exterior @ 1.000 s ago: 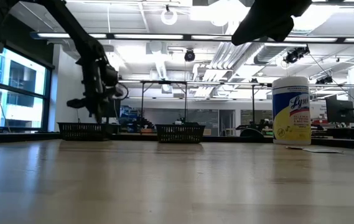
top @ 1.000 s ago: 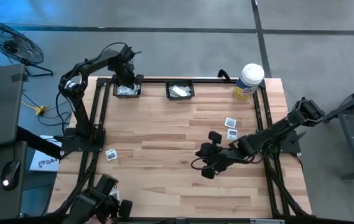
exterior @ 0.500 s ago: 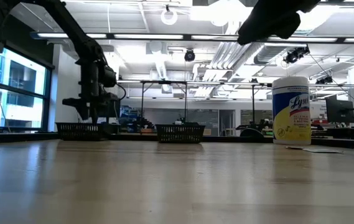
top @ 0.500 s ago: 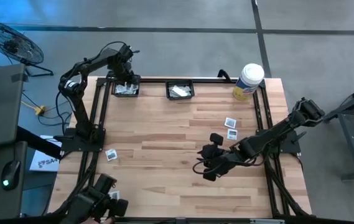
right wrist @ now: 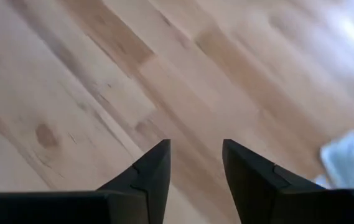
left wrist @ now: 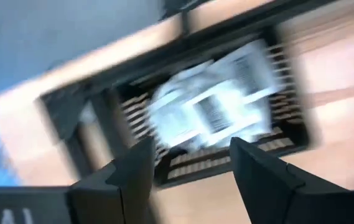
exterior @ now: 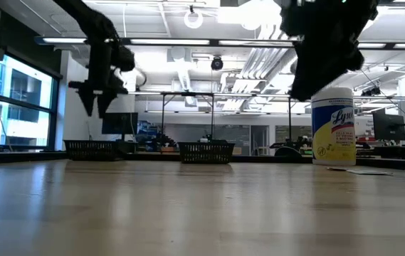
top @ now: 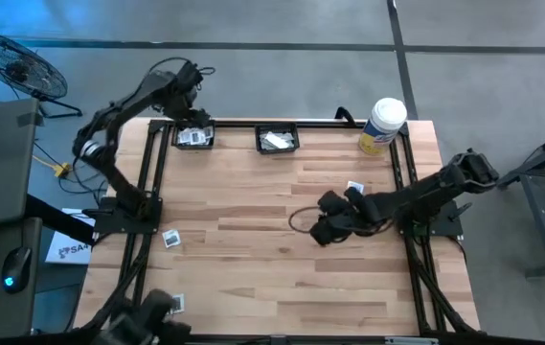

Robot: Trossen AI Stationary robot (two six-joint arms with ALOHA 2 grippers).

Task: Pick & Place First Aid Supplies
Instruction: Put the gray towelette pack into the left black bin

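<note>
The packet nearest the white tub lies just beyond my right arm, and my right gripper should next close on the edge of the white packet (top: pixel 354 186) (right wrist: pixel 346 160).
Several white square packets with dark centres (left wrist: pixel 217 102) lie in the far-left black basket (top: pixel 195 137). My left gripper (left wrist: pixel 192 155) is open and empty above that basket; it also shows in the high view (top: pixel 193 110) and in the low view (exterior: pixel 97 107). My right gripper (right wrist: pixel 195 152) is open and empty over bare wood right of the table's middle (top: pixel 318 220). One packet (top: pixel 354 187) lies flat on the table just beyond the right arm and shows at the edge of the right wrist view (right wrist: pixel 351 162). Two more packets (top: pixel 171 238) (top: pixel 174 303) lie flat near the left edge.
A second black basket (top: pixel 277 140) with white strips stands at the far edge, mid-table. A white tub with a yellow label (top: pixel 382 125) stands at the far right corner. Black rails (top: pixel 152 182) run along the table's left and right sides.
My left gripper has risen out of the far-left basket and now hangs well above it, a little farther back. My right gripper has gone toward the table's far edge, nearer the packets at the right, and has come lower.
</note>
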